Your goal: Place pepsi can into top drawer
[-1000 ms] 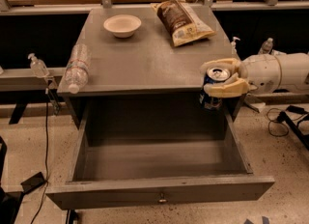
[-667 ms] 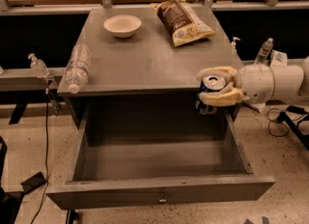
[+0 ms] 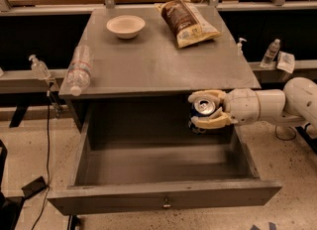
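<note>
The pepsi can, now hanging above the drawer's back part, will be released by my gripper on the drawer's bottom near the front panel (image 3: 198, 166), on the side of the knob toward my arm.
The top drawer (image 3: 163, 194) of the grey cabinet is pulled wide open, its inside bare, its front panel with a small knob nearest the camera. My gripper (image 3: 204, 109) reaches in from the right on a white arm. It is shut on the pepsi can (image 3: 202, 114), a dark blue can with a silver top, held upright between the cream fingers (image 3: 210, 121). The can hangs above the drawer's back right part, just below the front edge of the cabinet top.
On the cabinet top (image 3: 158, 60) lie a clear water bottle (image 3: 79, 69) at the left edge, a white bowl (image 3: 126, 26) and a chip bag (image 3: 187, 22) at the back. Small bottles (image 3: 270, 52) stand on the rail to the right.
My gripper has moved left and down with the can, from beside the cabinet's right front corner to over the open drawer's back right part.
</note>
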`<state>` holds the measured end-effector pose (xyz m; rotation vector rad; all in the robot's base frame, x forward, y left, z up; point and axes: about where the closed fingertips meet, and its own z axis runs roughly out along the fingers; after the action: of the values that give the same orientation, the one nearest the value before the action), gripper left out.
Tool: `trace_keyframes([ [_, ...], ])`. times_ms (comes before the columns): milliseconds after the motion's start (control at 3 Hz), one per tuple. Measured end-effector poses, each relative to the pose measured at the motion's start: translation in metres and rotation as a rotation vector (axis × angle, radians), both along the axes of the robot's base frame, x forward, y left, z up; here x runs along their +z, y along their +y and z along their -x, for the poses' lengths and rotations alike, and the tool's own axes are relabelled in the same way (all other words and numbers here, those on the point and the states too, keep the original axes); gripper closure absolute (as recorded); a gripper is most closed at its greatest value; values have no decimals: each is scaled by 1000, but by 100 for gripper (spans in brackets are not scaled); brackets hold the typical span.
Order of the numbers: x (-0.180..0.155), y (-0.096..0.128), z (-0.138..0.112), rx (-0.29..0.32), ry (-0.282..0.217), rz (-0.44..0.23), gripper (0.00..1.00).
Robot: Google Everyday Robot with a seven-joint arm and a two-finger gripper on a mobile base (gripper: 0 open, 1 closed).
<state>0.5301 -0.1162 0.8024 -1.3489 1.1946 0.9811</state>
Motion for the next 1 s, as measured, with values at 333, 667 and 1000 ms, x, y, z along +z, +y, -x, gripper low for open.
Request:
trace_keyframes([
  [333, 0, 0, 0, 0, 0, 0, 100],
  [667, -21, 10, 8, 36, 66, 8, 100],
  [1000, -40, 17, 17, 54, 105, 30, 100],
])
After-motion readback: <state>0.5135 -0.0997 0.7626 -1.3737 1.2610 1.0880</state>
